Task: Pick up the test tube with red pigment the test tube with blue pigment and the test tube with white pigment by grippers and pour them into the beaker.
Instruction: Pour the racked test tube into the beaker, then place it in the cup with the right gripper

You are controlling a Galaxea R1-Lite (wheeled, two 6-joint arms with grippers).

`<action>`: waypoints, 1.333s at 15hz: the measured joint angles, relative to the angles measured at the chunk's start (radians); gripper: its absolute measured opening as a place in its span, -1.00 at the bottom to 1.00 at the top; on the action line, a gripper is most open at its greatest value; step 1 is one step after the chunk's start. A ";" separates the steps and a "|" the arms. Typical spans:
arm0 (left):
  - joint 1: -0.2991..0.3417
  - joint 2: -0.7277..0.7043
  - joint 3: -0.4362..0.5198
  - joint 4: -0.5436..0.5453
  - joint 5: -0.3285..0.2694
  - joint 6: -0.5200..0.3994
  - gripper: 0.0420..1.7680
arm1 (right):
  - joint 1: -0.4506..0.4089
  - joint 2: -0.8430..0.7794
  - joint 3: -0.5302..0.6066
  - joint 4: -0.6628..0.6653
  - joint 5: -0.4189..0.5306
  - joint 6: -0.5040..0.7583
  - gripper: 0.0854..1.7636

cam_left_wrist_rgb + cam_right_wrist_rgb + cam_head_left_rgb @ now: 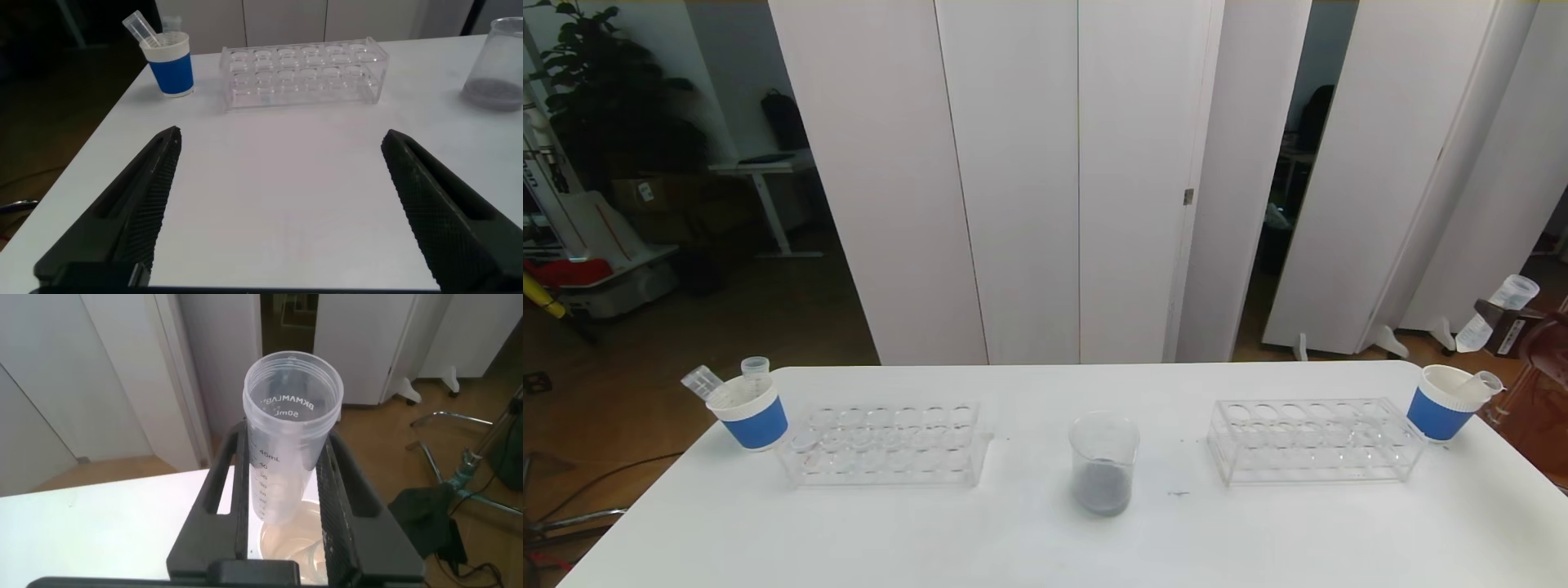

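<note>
Next, I let go of the clear test tube, now tilted above the paper cup, with my right gripper inside the paper cup (pixel 1461 384) (pixel 292 541) below it, next to the tube leaning there.
The beaker (pixel 1103 461) stands mid-table with dark grey liquid in its bottom; it also shows far off in the left wrist view as the beaker (pixel 497 61). At the far right, past the table's corner, my right gripper (pixel 1494 314) is shut on a clear graduated test tube (pixel 286 457), tilted and empty-looking, above a paper cup (pixel 294 539). My left gripper (pixel 282 137) hangs open over bare tabletop with nothing between its fingers. No red, blue or white pigment shows in any tube.
Two clear, empty tube racks (pixel 886 441) (pixel 1315 437) flank the beaker. A blue-banded paper cup (pixel 754 412) at the left corner holds two clear tubes; another cup (pixel 1444 404) at the right corner holds one. White partitions stand behind the table.
</note>
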 joint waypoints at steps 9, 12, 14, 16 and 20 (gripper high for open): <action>0.000 0.000 0.000 0.000 0.000 0.000 0.98 | -0.004 0.057 0.036 -0.010 -0.004 -0.079 -0.42; 0.000 0.000 0.000 0.000 0.000 0.000 0.98 | -0.013 0.064 0.040 -0.013 -0.005 -0.153 -0.42; 0.000 0.000 0.000 0.000 0.000 0.000 0.98 | -0.017 0.070 0.045 -0.013 -0.004 -0.163 -0.42; 0.000 0.000 0.000 0.000 0.000 0.000 0.98 | -0.017 0.075 0.050 -0.013 -0.003 -0.168 -0.42; 0.000 0.000 0.000 0.000 0.000 0.000 0.98 | -0.017 0.080 0.053 -0.012 -0.003 -0.177 -0.42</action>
